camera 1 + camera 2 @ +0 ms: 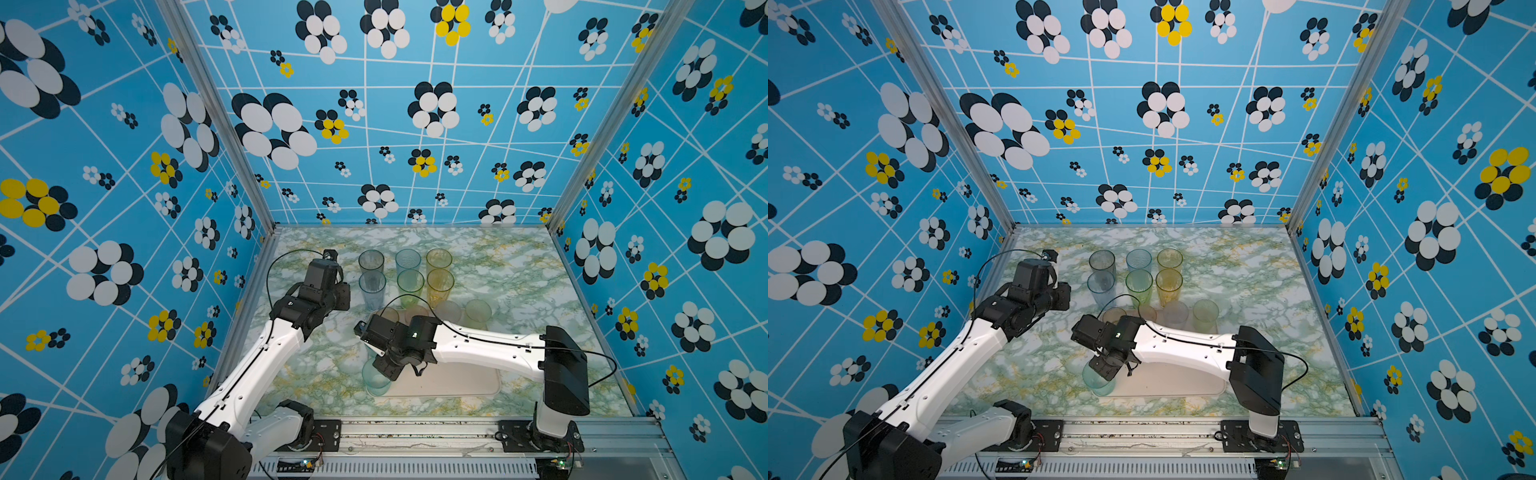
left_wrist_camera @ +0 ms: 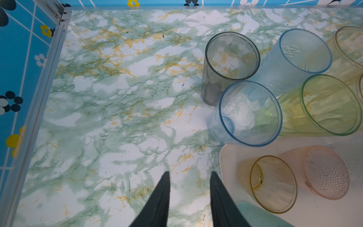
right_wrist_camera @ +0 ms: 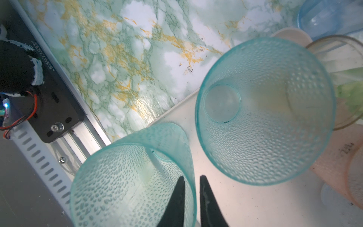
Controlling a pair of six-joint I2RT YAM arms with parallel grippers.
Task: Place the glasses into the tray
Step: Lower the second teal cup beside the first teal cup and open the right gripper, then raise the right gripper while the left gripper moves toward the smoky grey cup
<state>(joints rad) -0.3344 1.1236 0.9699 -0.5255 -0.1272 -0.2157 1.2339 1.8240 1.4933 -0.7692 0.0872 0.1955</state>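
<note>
I should move my left gripper to the tall grey glass's rim [image 1: 359, 258] [image 2: 206, 58] next and close it there, on the side of the rim away from the light blue glass.
The cream tray [image 1: 457, 382] [image 1: 1183, 384] lies at the table's front. A dimpled teal glass [image 1: 376, 380] [image 3: 127, 186] stands upright at its front left corner. My right gripper [image 3: 192, 176] straddles that glass's rim, one finger inside and one outside, with a thin gap on each side of the wall. A second teal glass [image 3: 265, 110] stands beside it in the tray. Short amber [image 2: 273, 182] and pink [image 2: 324, 171] glasses stand along the tray's far edge. My left gripper [image 2: 190, 174] hangs open and empty over the marble table, next to the tray's far left corner [image 2: 227, 157].
Behind the tray stand several tall glasses in two rows: grey [image 1: 371, 262], light blue [image 1: 408, 259], amber [image 1: 439, 258], blue [image 1: 372, 286], green [image 1: 410, 282] and amber [image 1: 440, 284]. Patterned blue walls close three sides. A metal rail [image 1: 415, 432] runs along the front.
</note>
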